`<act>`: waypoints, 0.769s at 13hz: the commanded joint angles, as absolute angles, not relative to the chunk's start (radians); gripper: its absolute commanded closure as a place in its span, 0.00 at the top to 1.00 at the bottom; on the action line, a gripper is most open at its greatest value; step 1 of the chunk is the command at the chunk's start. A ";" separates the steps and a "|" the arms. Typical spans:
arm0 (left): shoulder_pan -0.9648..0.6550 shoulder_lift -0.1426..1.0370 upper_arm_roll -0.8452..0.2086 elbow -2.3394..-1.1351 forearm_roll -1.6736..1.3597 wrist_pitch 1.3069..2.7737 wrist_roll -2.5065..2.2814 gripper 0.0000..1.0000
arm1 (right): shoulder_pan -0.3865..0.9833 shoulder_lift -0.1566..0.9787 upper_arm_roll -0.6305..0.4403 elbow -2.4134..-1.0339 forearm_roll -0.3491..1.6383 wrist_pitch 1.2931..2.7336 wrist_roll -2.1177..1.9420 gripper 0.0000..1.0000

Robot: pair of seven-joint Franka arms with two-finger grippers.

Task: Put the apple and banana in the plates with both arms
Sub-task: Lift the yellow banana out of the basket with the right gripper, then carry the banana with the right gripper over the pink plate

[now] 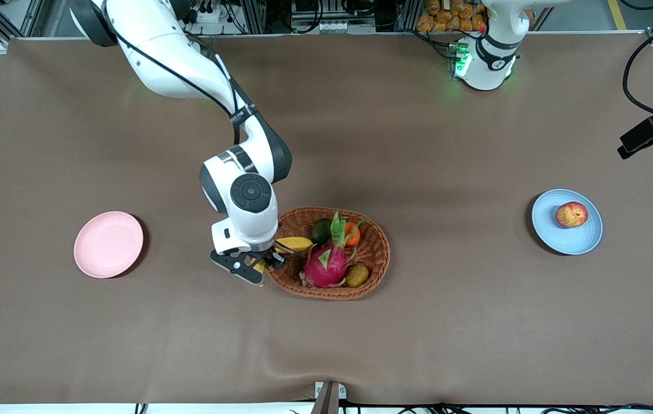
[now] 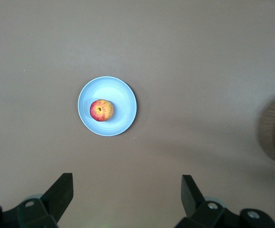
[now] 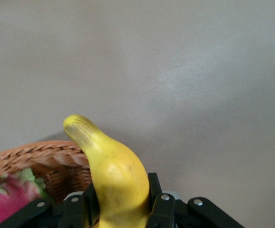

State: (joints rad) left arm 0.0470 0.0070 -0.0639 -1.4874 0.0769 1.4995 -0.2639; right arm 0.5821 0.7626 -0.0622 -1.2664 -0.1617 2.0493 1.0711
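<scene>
My right gripper has the banana. It will let go of it on the pale pink plate [image 1: 98, 244], a little past the plate's middle from the wicker basket.
My right gripper [image 1: 261, 263] hangs over the wicker basket's rim at the right arm's end and is shut on the yellow banana [image 1: 295, 244]. In the right wrist view the banana [image 3: 114, 171] rises between the fingers [image 3: 154, 190], its tip pointing out over the table. The red-yellow apple [image 1: 571, 214] lies on the light blue plate [image 1: 562, 240] toward the left arm's end. The pale pink plate [image 1: 109, 244] stands bare toward the right arm's end. My left gripper [image 2: 126, 183] hangs open high above the table, with the apple [image 2: 102, 110] and blue plate [image 2: 124, 95] below it.
The oval wicker basket [image 1: 382, 248] at mid-table holds a magenta dragon fruit [image 1: 326, 264], an orange [image 1: 352, 234], a dark green fruit [image 1: 320, 230] and a brown one [image 1: 356, 276]. The left arm's base [image 1: 484, 60] stands at the table's edge. My black left gripper juts in at the right edge of the front view.
</scene>
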 commanded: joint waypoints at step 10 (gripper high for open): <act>-0.008 -0.009 0.000 -1.526 0.061 1.588 -0.242 1.00 | 0.387 0.537 -0.077 -1.353 -0.180 1.782 0.335 0.02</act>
State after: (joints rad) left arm -0.0006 -0.0077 -0.0113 -1.5117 0.0768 1.5573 -0.2616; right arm 0.4533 0.6056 -0.0952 -1.2763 -0.1726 1.7821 0.4438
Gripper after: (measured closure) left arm 0.000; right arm 0.581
